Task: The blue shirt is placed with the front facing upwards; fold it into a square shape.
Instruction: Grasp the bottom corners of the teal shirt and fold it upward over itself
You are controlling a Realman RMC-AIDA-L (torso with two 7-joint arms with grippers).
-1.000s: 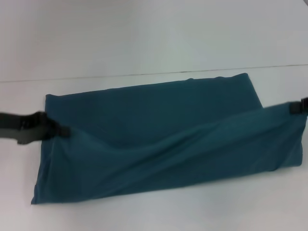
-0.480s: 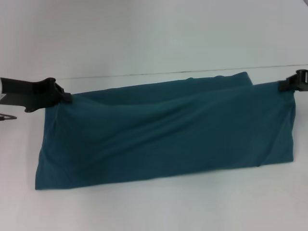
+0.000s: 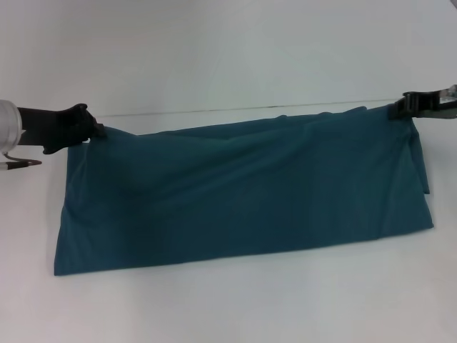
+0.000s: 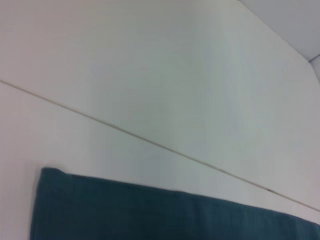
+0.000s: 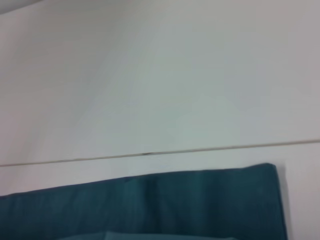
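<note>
Next, my left gripper releases the raised corner of the blue shirt on its far edge (image 3: 121,131) (image 4: 175,194), placing it just short of the seam in the table.
The blue shirt (image 3: 243,193) lies as a long teal band across the white table, plain side showing, no lettering visible. My left gripper (image 3: 98,131) is shut on its far left corner. My right gripper (image 3: 398,111) is shut on its far right corner. Both corners are held up and back near the shirt's far edge, so the upper layer drapes forward over the lower one. In the left wrist view a strip of the shirt (image 4: 165,215) shows against the table. The right wrist view shows a folded edge of the shirt (image 5: 165,202).
A thin seam (image 3: 235,111) runs across the white table (image 3: 228,300) just behind the shirt. A thin dark-tipped part (image 3: 21,163) sticks out below my left arm at the left edge.
Both grippers carried their held corners away from me, toward the far edge. The lifted layer now covers nearly the whole lower layer, and the band looks flatter.
</note>
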